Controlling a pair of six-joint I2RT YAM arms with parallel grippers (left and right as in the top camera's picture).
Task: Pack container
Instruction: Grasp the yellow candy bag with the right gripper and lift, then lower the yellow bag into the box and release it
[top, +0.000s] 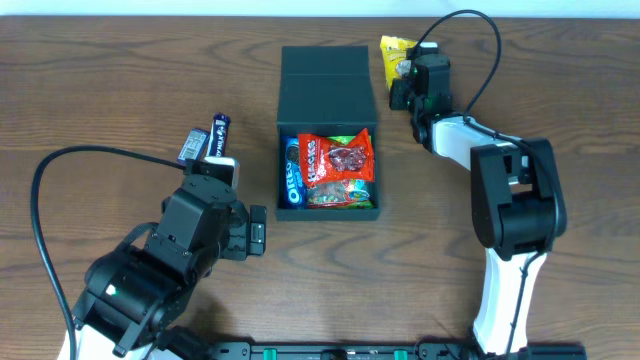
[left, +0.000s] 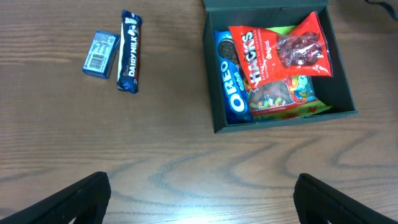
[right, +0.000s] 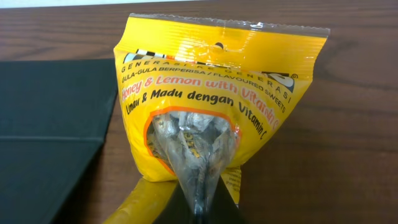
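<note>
I have the dark container as the goal for the yellow honey-lemon sweets bag. Next, my right gripper releases it on the green-orange sweets bag (top: 335, 189) inside that container.
The dark container (top: 282, 165) stands open at the table's middle, its flap lid (top: 327, 78) folded back. Inside lie a blue Oreo pack (left: 231, 87), a red Hacks bag (left: 277, 53) and a green-orange sweets bag (left: 289, 99). My right gripper (top: 407, 82) is shut on a yellow honey-lemon sweets bag (right: 217, 93), pinching its lower clear part, to the right of the lid. My left gripper (left: 202, 199) is open and empty over bare wood in front of the container. A Dairy Milk bar (left: 129, 51) and a small blue packet (left: 101, 55) lie to the container's left.
The lid (right: 50, 124) shows at the left in the right wrist view. The right arm's black cable (top: 480, 50) loops over the back right of the table. The left arm's cable (top: 45, 200) arcs at the left.
</note>
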